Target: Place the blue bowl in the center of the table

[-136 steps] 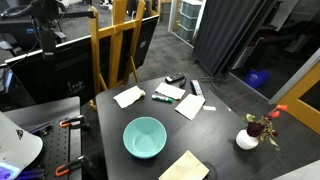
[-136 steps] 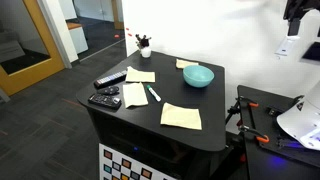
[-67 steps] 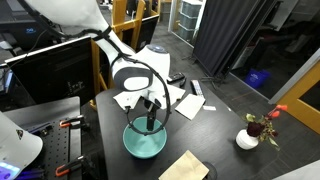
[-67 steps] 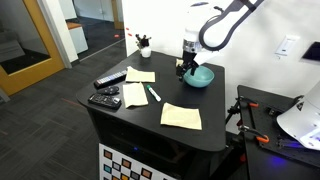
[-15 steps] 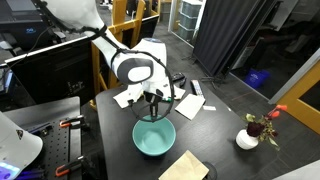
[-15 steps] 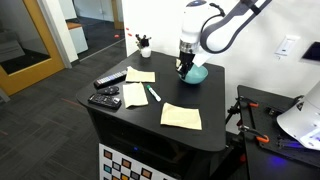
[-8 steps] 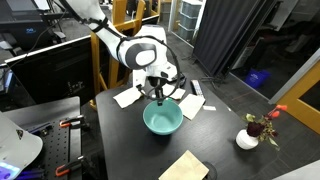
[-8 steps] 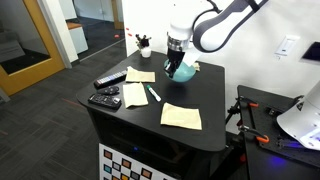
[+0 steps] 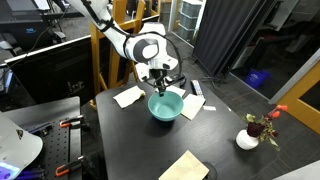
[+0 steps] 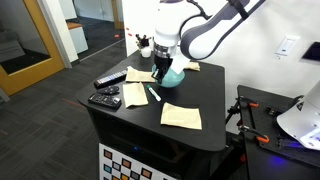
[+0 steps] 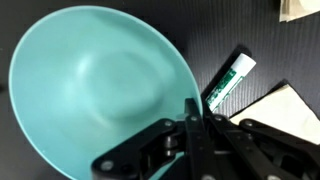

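I will let go of the blue bowl with my gripper so that it sits flat on the black table (image 9: 168, 110) (image 11: 105, 95) between the beige paper sheets.
The blue bowl (image 9: 166, 105) is a wide teal bowl hanging tilted just above the black table (image 9: 120, 140), over bare table between the paper sheets, near the table's middle. My gripper (image 9: 161, 90) is shut on its rim, pinching the wall between both fingers. In the wrist view the blue bowl (image 11: 90, 90) fills the left of the frame, and my gripper (image 11: 198, 110) clamps its right rim. From the opposite side, the blue bowl (image 10: 172, 74) hangs under the gripper (image 10: 163, 70) above the table (image 10: 190, 135).
Paper sheets (image 9: 128, 96) and a green marker (image 11: 229, 80) lie beside the bowl. Three remotes (image 10: 108, 82) rest at one end. A small flower vase (image 9: 248, 138) stands near a corner. A tan sheet (image 9: 184, 166) lies by the near edge. A yellow wooden frame (image 9: 120, 35) stands behind.
The arm has carried the bowl away from the table's edge toward the papers in the middle, over the last second. The grip on the rim has stayed shut.
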Controlling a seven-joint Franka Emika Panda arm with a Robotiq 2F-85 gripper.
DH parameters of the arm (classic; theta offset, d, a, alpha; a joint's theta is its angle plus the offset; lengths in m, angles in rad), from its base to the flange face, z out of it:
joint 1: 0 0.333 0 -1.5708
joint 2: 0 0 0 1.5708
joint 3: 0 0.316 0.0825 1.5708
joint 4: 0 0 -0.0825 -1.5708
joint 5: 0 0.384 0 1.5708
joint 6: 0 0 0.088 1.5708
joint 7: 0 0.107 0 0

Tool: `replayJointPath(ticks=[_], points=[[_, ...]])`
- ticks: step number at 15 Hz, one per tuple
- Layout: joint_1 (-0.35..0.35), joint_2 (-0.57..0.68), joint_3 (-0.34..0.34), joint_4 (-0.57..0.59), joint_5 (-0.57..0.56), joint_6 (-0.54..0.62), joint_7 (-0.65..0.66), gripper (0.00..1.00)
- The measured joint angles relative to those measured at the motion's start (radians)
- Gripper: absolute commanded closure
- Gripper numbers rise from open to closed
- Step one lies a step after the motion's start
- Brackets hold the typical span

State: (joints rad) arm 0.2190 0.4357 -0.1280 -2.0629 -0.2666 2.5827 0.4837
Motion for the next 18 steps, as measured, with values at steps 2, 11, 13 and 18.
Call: replayJointPath(ticks=[2, 11, 13, 18], points=[[0.005, 0.017, 0.001, 0.017, 0.0, -0.007, -0.001, 0.99], [0.006, 0.041, -0.015, 0.028, 0.0, -0.014, -0.001, 0.99], [0.008, 0.041, -0.024, 0.028, 0.0, -0.014, 0.0, 0.82], [0.012, 0.042, -0.031, 0.028, 0.0, -0.014, 0.001, 0.4]])
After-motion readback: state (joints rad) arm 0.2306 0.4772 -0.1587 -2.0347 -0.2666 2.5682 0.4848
